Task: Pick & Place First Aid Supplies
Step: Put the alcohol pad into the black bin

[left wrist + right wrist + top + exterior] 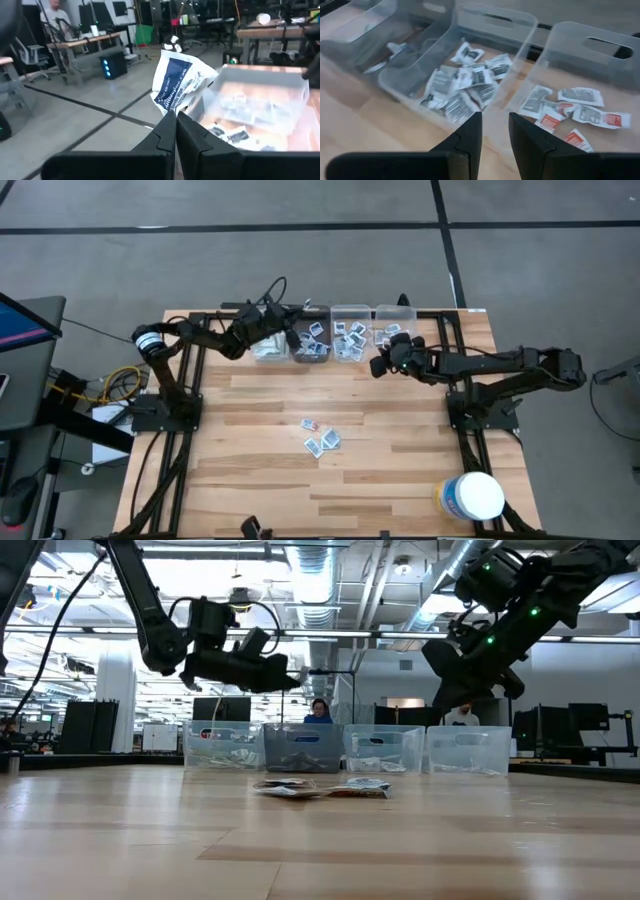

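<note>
My right gripper needs to come to the overlapping stack at the middle of the table and close on the far edge of the top packet (pixel 333 431).
My left gripper (pixel 175 116) is shut on a white first aid packet with blue print (pixel 176 80). It hovers over the clear bins at the table's far edge (pixel 292 323), above the bin row in the low view (pixel 288 680). My right gripper (pixel 495 131) is open with nothing between its fingers. It hangs just in front of the two right bins (pixel 380 364). Several more packets (pixel 321 438) lie flat in a loose cluster at the middle of the table (pixel 320 787). My left gripper pinches the packet's near edge (pixel 169 107) between its two fingertips. The fingers lie about level and come from the table's left. The crumpled packet sticks out beyond the fingertips, lifted clear above the bins.
A row of bins (pixel 350 312) lines the far edge; all four of them (pixel 465 82) (pixel 575 112) (pixel 240 107) show sorted packets. A large white tub (pixel 472 495) stands at the near right corner. Bare wood (pixel 260 470) surrounds the loose packets.
</note>
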